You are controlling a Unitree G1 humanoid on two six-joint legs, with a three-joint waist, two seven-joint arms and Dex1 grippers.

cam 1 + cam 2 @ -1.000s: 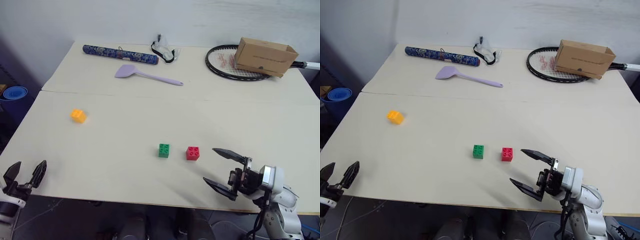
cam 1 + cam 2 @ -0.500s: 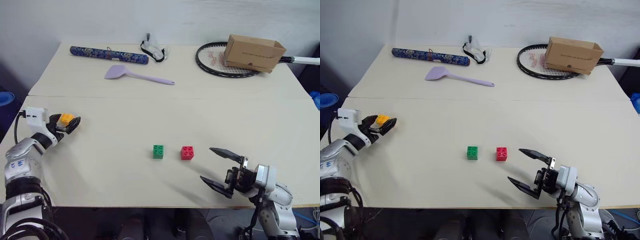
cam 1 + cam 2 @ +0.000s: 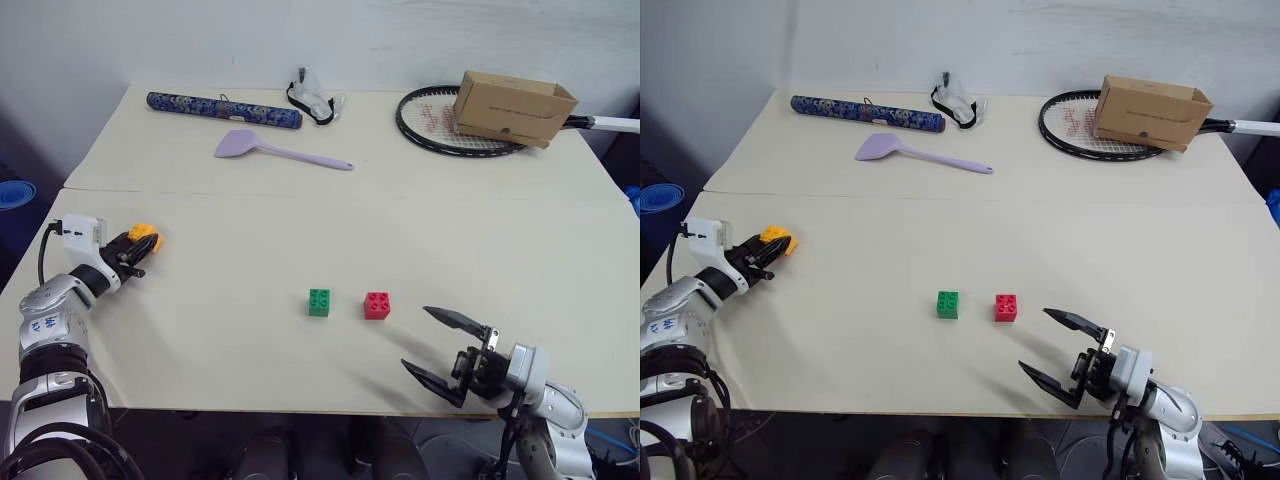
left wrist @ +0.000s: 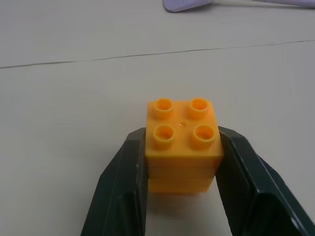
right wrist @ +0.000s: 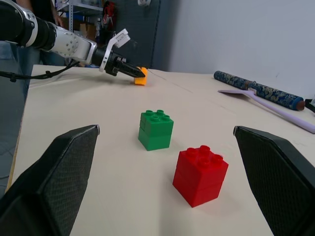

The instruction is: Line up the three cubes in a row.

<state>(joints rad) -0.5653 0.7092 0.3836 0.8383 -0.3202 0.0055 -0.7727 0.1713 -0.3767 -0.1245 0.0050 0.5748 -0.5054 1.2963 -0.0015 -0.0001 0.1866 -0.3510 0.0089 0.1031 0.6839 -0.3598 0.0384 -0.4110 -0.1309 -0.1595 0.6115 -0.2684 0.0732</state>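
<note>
The robot's left gripper should release the orange-yellow cube on the table (image 3: 253,300) next to the green cube, on its side away from the red cube.
At the table's left side, my left gripper (image 3: 138,246) is shut on the orange-yellow cube (image 4: 183,147), whose four studs face up. One black finger (image 4: 123,187) presses each side of it, and the cube rests on the cream table (image 3: 250,350). The green cube (image 3: 319,302) and the red cube (image 3: 377,305) stand side by side near the table's middle, a small gap between them. My right gripper (image 3: 414,337) hangs open at the front right, a short way right of and nearer than the red cube, holding nothing.
Along the back of the table lie a patterned roll (image 3: 222,108), a purple spatula (image 3: 270,150), a small black-and-white bundle (image 3: 315,100), and a racket (image 3: 440,125) with a brown cardboard box (image 3: 513,105) on it. A seam (image 3: 400,197) crosses the table.
My left gripper came in from the front left edge to the orange-yellow cube, stood open around it, and has now shut on it. The right gripper sank slightly. The camera shifted.
</note>
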